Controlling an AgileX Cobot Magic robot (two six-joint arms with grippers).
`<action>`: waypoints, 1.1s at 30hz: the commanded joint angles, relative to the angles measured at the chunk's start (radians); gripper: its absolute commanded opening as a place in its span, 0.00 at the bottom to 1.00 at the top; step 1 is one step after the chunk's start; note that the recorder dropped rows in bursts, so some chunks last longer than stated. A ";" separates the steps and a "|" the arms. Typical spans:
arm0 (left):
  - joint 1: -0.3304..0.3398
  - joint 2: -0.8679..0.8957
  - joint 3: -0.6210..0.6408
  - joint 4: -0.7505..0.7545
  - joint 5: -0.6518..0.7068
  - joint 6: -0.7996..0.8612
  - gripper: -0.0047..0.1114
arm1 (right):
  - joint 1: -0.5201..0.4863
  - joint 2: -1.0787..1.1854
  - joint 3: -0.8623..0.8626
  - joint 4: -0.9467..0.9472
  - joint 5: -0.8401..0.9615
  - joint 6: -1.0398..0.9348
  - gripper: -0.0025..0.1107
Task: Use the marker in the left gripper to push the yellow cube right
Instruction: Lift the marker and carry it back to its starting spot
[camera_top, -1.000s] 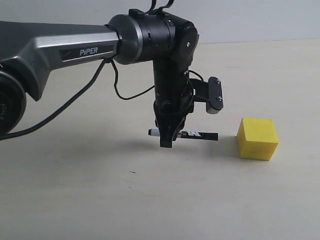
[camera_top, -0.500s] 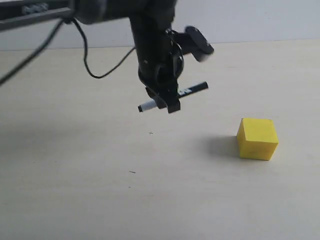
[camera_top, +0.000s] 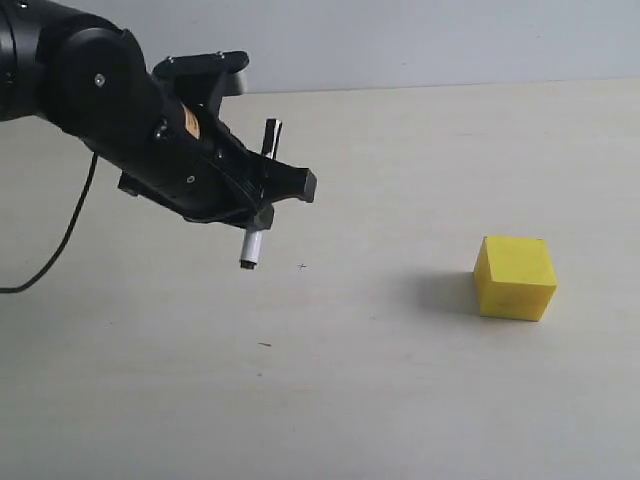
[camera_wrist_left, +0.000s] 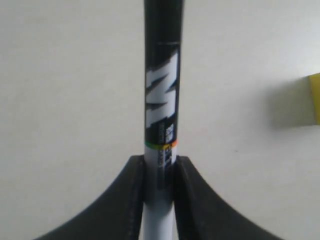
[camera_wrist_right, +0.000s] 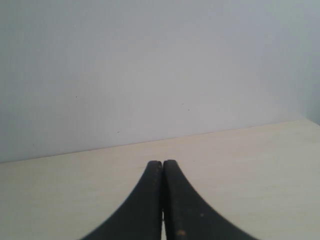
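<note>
The robot's left gripper will release the marker on the bare table (camera_top: 298, 291) (camera_wrist_left: 149, 121) next to the tiny dark cross, well short of the yellow cube.
The yellow cube (camera_top: 516, 277) rests on the table at the right; only a sliver of the cube (camera_wrist_left: 315, 98) shows at the edge of the left wrist view. My left gripper (camera_top: 262, 192) hangs above the table well to the cube's left, shut on the marker (camera_top: 257, 205), which is roughly level with its white end to the front and black cap to the back. In the left wrist view the marker (camera_wrist_left: 161, 100) runs straight out between the black fingers (camera_wrist_left: 131, 200) of the left gripper (camera_wrist_left: 160, 167). My right gripper (camera_wrist_right: 162, 165) is shut on nothing and does not show in the exterior view.
A pale beige table (camera_top: 380, 400) stretches under everything, backed by a plain light wall (camera_top: 450, 40). A black cable (camera_top: 55, 255) trails from the left arm toward the left edge. A wide gap of bare tabletop lies between marker and cube.
The left arm has swung left and away from the cube. The marker has turned from pointing sideways to pointing front to back, still held. The cube has not moved.
</note>
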 joint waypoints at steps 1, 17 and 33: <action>0.005 0.039 -0.022 -0.143 0.084 -0.075 0.04 | -0.005 -0.007 0.005 0.003 -0.010 0.001 0.02; 0.003 0.393 -0.289 -0.226 0.283 -0.097 0.04 | -0.005 -0.007 0.005 0.003 -0.010 0.001 0.02; 0.003 0.436 -0.318 -0.226 0.288 -0.082 0.04 | -0.005 -0.007 0.005 0.003 -0.010 0.001 0.02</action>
